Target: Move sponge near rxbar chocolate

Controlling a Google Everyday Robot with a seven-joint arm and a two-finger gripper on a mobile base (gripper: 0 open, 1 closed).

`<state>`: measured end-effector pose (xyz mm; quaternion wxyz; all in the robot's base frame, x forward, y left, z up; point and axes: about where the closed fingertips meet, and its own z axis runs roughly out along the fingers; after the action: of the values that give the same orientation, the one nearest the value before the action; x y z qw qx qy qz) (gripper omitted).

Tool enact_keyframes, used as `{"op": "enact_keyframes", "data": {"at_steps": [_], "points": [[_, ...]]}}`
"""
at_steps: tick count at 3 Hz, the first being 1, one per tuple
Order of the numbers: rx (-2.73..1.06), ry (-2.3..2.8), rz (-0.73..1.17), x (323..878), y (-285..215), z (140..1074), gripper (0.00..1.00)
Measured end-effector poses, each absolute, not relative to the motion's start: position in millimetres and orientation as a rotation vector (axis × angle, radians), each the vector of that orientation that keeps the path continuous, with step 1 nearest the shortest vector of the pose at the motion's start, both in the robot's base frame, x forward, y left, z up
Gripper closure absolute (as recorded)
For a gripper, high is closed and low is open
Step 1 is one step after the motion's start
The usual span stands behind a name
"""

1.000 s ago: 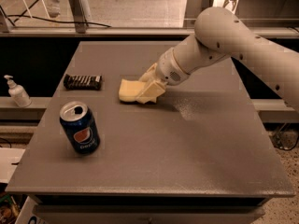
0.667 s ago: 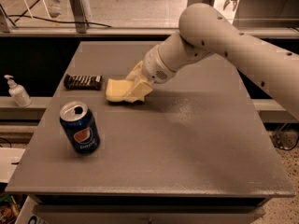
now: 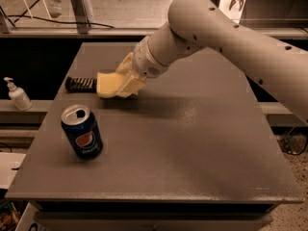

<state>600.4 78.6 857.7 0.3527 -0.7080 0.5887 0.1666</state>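
Observation:
My gripper is going to release the sponge on the grey table (image 3: 127, 87) next to the end of the rxbar chocolate, farther back than the Pepsi can.
The pale yellow sponge (image 3: 108, 84) is held in my gripper (image 3: 124, 82), just above the grey table at its left middle. The cream fingers (image 3: 129, 85) are shut on the sponge's right end. The rxbar chocolate (image 3: 80, 83), a dark bar with white stripes, lies flat on the table directly left of the sponge; the sponge covers its right end. My arm reaches in from the upper right.
A blue Pepsi can (image 3: 82, 132) stands upright near the table's left front. A white pump bottle (image 3: 18, 95) stands on a shelf left of the table (image 3: 192, 143). The table's left edge is close to the bar.
My gripper has carried the sponge leftward across the table; it now reaches the bar's right end.

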Motion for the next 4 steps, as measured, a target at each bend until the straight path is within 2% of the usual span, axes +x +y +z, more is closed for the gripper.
{"op": "enact_keyframes", "data": {"at_steps": [2,4], "points": [[-1.843,1.554,0.334,624.2,62.6,844.7,1.0],[-1.858,1.599,0.342,626.8,59.4,824.3,1.0]]}}
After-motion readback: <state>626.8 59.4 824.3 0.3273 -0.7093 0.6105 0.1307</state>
